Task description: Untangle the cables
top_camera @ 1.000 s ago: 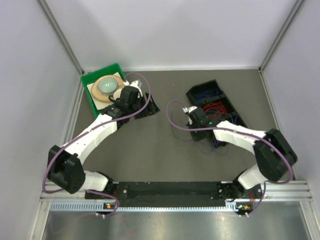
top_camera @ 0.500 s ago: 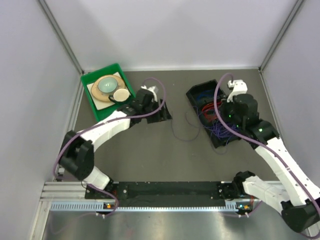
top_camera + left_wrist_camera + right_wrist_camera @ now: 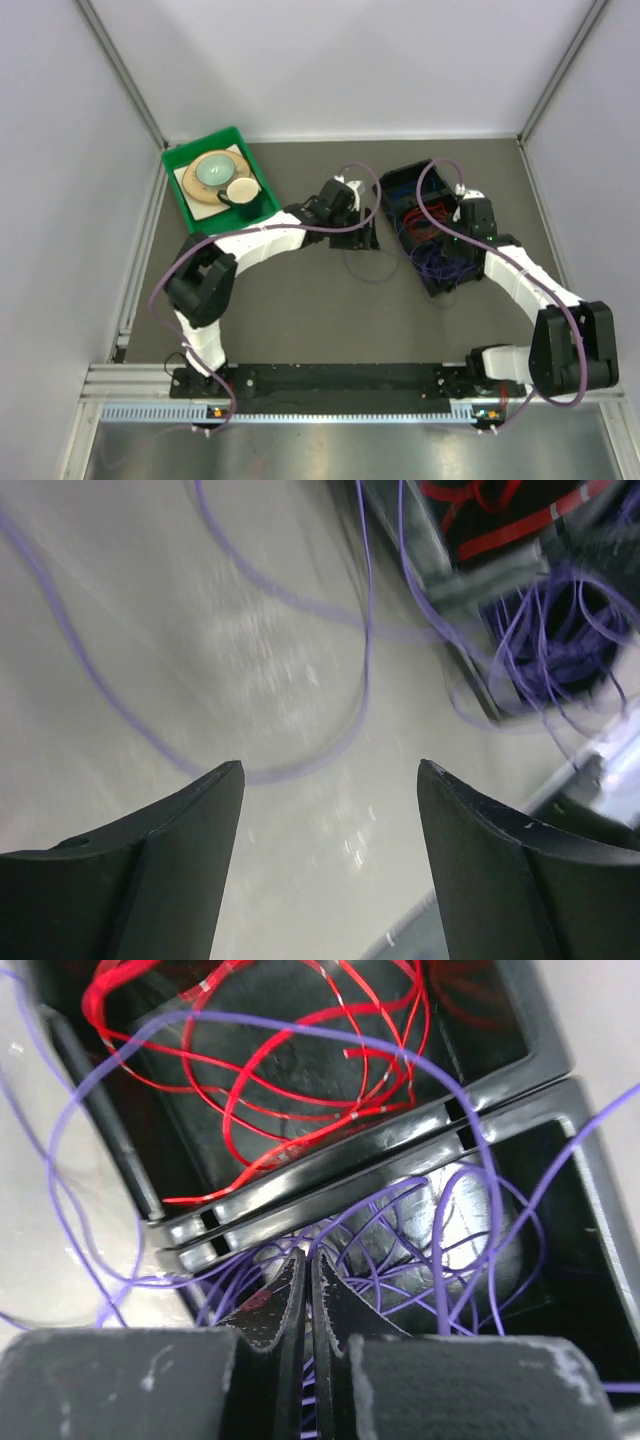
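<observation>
The loose purple cable where it runs (image 3: 390, 223) beside the tray's outer side, next to the red cables' compartment, should be gripped next by my left gripper.
The cables lie in a black divided tray (image 3: 398, 181): red cables (image 3: 300, 1060) in one compartment, purple cables (image 3: 440, 1250) in the neighbouring one. My right gripper (image 3: 307, 1260) (image 3: 447, 254) is shut low in the purple compartment, with purple strands showing in the slit between its fingers. One loose purple cable (image 3: 300, 770) (image 3: 365, 268) curls on the table left of the tray. My left gripper (image 3: 330, 770) (image 3: 368, 238) hangs open just above that loop, with nothing between its fingers (image 3: 180, 850).
A green bin (image 3: 176, 160) holding a plate and a bowl stands at the back left. The enclosure's grey walls close in the table on three sides. A few purple strands spill over the tray's near corner (image 3: 440, 290).
My left arm has swung right from the green bin to the table's middle. My right arm, shut throughout, left the table, rose over the tray, and came down into the purple compartment.
</observation>
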### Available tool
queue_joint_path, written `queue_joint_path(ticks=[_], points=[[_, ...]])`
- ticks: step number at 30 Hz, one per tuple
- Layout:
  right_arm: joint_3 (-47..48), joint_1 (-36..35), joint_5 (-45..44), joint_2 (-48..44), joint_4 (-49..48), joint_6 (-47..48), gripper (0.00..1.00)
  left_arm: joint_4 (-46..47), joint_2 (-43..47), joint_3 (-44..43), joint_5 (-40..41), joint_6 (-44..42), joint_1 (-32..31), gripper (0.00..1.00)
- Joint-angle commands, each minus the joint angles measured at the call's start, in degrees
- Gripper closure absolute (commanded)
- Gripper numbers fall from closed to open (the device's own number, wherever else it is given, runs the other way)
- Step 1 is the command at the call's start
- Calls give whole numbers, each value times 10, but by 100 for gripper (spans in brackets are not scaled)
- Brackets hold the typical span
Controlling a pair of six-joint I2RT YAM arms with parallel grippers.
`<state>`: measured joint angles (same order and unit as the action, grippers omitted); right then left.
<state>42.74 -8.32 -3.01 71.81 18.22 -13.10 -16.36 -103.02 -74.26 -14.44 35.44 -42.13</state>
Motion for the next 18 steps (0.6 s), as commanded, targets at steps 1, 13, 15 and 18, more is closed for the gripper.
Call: queue_joint_path(ticks=[1, 13, 15, 18], points=[[-5, 11, 12, 19, -78, -13, 100, 10, -54, -79, 64, -64, -18, 24], [-20, 23, 28, -9, -78, -20, 100, 98, -200, -194, 139, -152, -20, 26], [-16, 23, 41, -11, -73, -22, 100, 90, -232, -226, 160, -172, -20, 27], [-13, 23, 48, -16, -70, -25, 100, 107, -258, -239, 172, -187, -20, 29]])
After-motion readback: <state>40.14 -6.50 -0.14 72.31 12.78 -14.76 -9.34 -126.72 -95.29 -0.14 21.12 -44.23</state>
